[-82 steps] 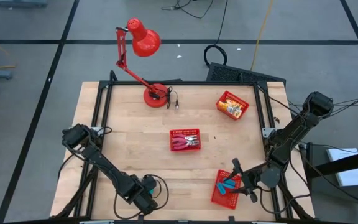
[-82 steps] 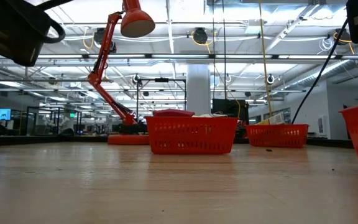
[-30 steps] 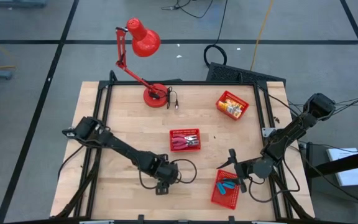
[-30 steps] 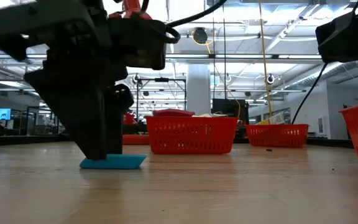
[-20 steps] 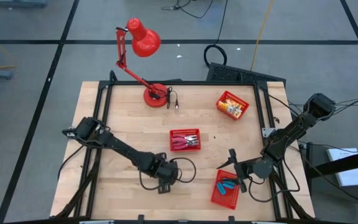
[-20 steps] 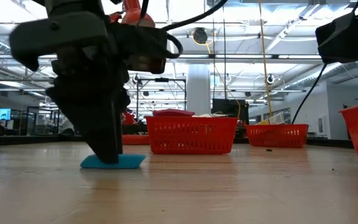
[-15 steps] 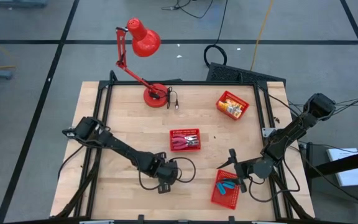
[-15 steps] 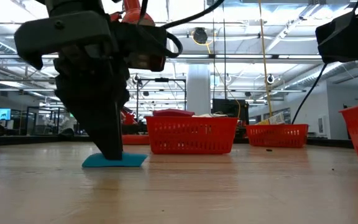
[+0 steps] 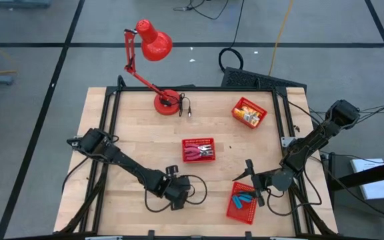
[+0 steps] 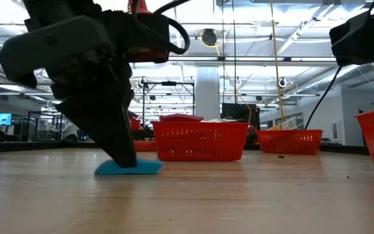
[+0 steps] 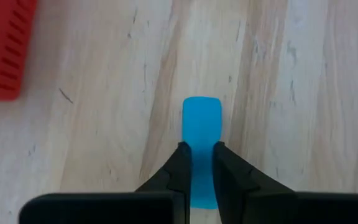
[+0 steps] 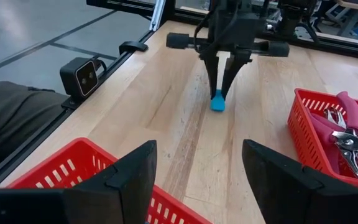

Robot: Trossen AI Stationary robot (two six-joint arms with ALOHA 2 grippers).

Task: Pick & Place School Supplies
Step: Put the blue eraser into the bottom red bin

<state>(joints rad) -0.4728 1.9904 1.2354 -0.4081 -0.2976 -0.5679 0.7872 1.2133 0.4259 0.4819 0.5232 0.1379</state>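
The fingers of my left gripper are closed over the blue block's wide top, so I need to open them wide and close them around the block's long sides (image 11: pixel 184 129) before I lift it.
A small blue block (image 11: pixel 202 121) lies flat on the wooden table, left of the near-right basket. My left gripper (image 11: pixel 202 149) is down on it and hides it in the high view (image 9: pixel 174 195). In the low view the gripper (image 10: pixel 127 159) slants down onto the block (image 10: pixel 141 168). My right gripper (image 12: pixel 199 149) is open and hovers by the near-right red basket (image 9: pixel 242 203), which holds blue items. It touches nothing. My left gripper presses on the blue block's wide top with its two nearly closed fingers (image 11: pixel 184 163) at the end nearer the wrist (image 11: pixel 202 177). The fingers come from above, slanting, and rest on top of the block, inside its long edges. The block stays flat on the table, its free end (image 11: pixel 202 106) sticking out ahead.
A red basket with red-handled tools (image 9: pixel 199 150) stands at the table's middle. Another with yellow-and-white packets (image 9: pixel 249 112) sits at the far right. A red desk lamp (image 9: pixel 167 103) stands at the far edge. Bare wood lies around the block.
My left gripper has moved across the table with the blue block and risen a little. The block has moved with it toward the right and the far edge, still lying flat.
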